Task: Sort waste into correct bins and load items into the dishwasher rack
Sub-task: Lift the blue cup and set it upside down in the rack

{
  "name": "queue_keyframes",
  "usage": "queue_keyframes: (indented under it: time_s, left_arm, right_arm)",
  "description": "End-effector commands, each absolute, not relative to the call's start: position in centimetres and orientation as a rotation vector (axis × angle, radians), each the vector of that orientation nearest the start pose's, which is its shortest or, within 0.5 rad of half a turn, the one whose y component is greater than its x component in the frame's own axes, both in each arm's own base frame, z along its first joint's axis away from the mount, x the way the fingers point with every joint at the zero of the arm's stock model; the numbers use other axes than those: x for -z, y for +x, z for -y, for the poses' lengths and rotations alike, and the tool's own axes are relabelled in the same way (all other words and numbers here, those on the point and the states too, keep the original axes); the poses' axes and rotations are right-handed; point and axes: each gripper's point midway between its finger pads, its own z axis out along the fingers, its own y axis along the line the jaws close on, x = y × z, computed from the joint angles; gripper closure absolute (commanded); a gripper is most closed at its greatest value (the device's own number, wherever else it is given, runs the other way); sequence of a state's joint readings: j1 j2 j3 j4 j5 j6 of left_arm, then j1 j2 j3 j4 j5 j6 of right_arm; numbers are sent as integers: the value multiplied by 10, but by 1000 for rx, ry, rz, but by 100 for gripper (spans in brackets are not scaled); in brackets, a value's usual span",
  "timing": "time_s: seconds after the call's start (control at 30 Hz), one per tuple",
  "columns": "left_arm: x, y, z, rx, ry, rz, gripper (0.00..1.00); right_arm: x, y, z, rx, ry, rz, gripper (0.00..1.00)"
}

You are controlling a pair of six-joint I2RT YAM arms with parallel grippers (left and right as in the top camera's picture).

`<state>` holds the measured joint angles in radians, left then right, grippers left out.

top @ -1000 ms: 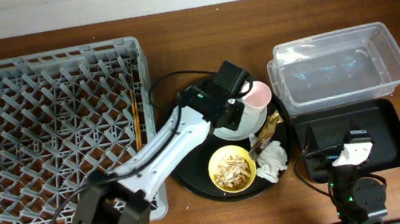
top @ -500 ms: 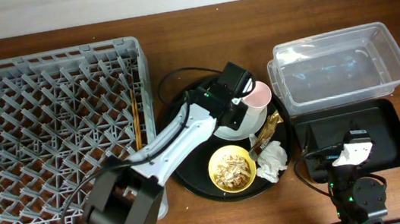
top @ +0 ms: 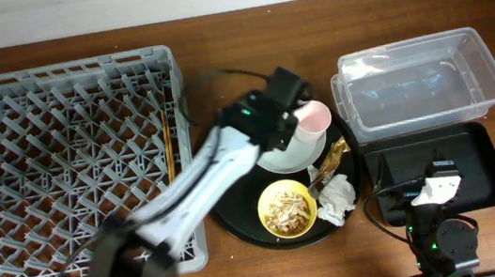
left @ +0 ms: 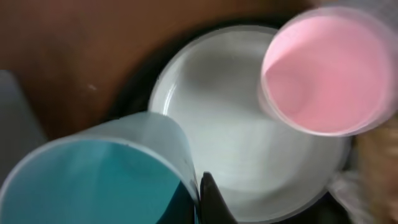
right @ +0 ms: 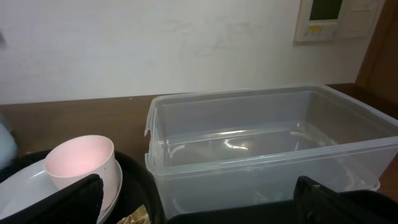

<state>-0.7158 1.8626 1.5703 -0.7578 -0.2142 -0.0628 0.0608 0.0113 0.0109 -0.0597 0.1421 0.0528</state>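
The robot's left gripper needs to release the small blue cup at the far end of the chopstick in the grey rack (top: 157, 119). The blue cup is just above the pale plate.
My left gripper (left: 202, 202) is shut on the rim of the small blue cup (left: 93, 180), just above the pale plate (left: 242, 124). The pink cup (left: 323, 68) stands on that plate. From overhead, the left gripper (top: 278, 120) covers the blue cup, next to the pink cup (top: 317, 117) and the plate (top: 293, 158). The yellow bowl (top: 286, 207) holds tan scraps, with the white napkin (top: 335, 200) and gold wrapper (top: 331, 157) beside it. Two chopsticks (top: 168, 148) lie in the grey rack (top: 61, 161). My right gripper (right: 199, 208) is open and empty, over the black rectangular tray (top: 482, 162).
The plate, bowl, napkin and wrapper sit on a round black tray (top: 239, 220). The clear tub (top: 420, 79) stands at the right, behind the black rectangular tray; it also shows in the right wrist view (right: 267, 143). A cable (top: 209, 94) loops between the rack and the round tray.
My left arm is in motion and blurred now; its gripper has shifted slightly by the plate and pink cup. The right arm has not moved.
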Motion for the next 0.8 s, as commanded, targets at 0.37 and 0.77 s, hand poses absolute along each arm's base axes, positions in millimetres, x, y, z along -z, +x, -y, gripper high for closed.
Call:
queue_keyframes:
  time_s: [0.37,0.77]
  left_arm:
    - [-324,397,135,1612,491,-1962,100]
    - [-219,446,96,1936,160,-1992,100]
  right_arm:
    - [-159,245,11,35,114,-1632,2]
    - [-159,245,11,35,114,-1632,2]
